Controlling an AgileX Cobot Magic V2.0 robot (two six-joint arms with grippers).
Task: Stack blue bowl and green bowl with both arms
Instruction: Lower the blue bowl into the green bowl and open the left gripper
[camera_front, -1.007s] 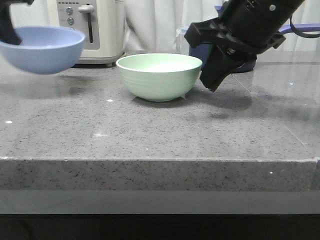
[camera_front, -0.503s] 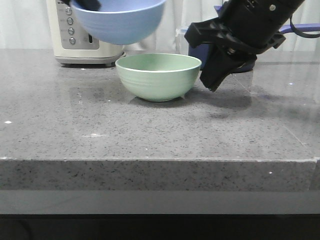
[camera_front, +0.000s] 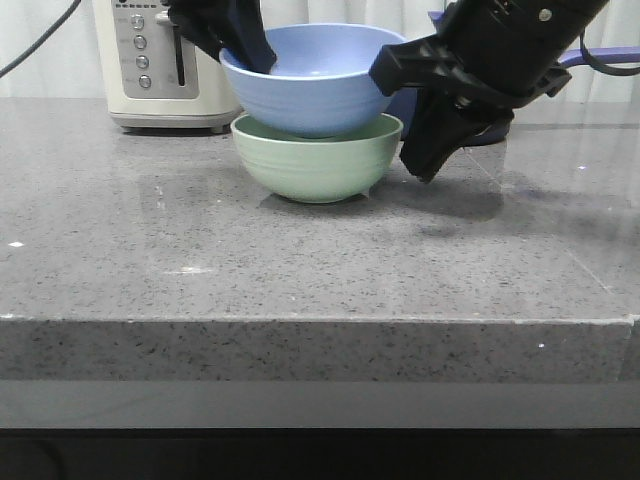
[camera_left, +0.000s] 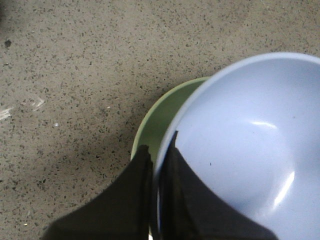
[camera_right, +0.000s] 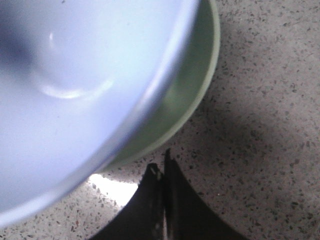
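Note:
My left gripper is going to release the blue bowl once it sits nested inside the green bowl (camera_front: 317, 106) (camera_left: 217, 155) on the grey counter. The blue bowl is tilted in the green bowl now.
The blue bowl (camera_front: 310, 78) is held tilted just over the green bowl (camera_front: 318, 166), which stands on the grey counter (camera_front: 300, 260). My left gripper (camera_front: 248, 50) is shut on the blue bowl's left rim; in the left wrist view the fingers (camera_left: 159, 156) pinch the blue bowl (camera_left: 250, 150) over the green bowl (camera_left: 165, 120). My right gripper (camera_front: 425, 165) is shut and empty, just right of the green bowl, tips near the counter. The right wrist view shows the closed gripper (camera_right: 164, 165) beside the green bowl (camera_right: 190, 95) and blue bowl (camera_right: 75, 90).
A cream toaster (camera_front: 165, 65) stands at the back left. A dark navy pot (camera_front: 400, 100) is behind my right arm. White curtains hang behind. The counter's front edge (camera_front: 300, 320) runs across the view.
My left gripper has carried the blue bowl from the far left rightward and down over the green bowl. My right arm has not moved.

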